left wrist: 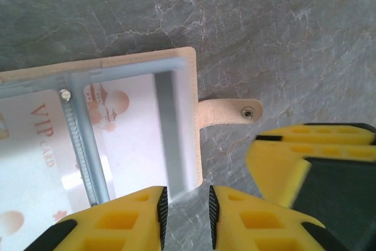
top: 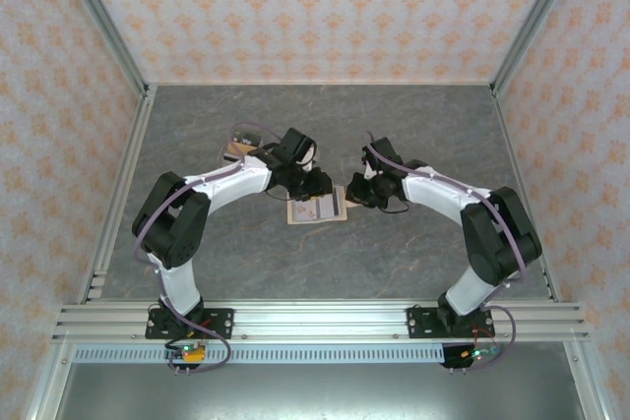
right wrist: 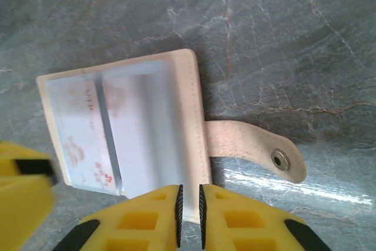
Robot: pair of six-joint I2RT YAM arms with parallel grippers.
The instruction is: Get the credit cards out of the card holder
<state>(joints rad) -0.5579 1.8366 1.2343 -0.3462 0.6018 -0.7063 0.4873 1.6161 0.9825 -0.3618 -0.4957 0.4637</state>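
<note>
Next, my left gripper takes the card's end (left wrist: 104,133) by the holder's spine, as it hovers by the holder's outer edge, while my right gripper steadies that edge of the holder.
The beige card holder (top: 317,209) lies spread open on the grey table between both arms. Its pale blue-grey pockets (left wrist: 164,133) hold a white card with red print reading VIP (left wrist: 35,145), which also shows in the right wrist view as a white card (right wrist: 79,127). The snap tab (right wrist: 258,148) sticks out flat to the side. My left gripper (left wrist: 187,195) hovers at the holder's near corner, slightly open, with bare table between its pads. My right gripper (right wrist: 189,192) is nearly closed, with the holder's stitched edge (right wrist: 197,116) between its pads. From above, the left gripper (top: 317,187) and right gripper (top: 356,194) flank the holder.
A small tan and dark pile (top: 236,149) lies behind my left arm, partly hidden. The right gripper's yellow finger (left wrist: 294,163) crowds the left wrist view beside the tab. Patterned walls and metal rails (top: 118,204) bound the table.
</note>
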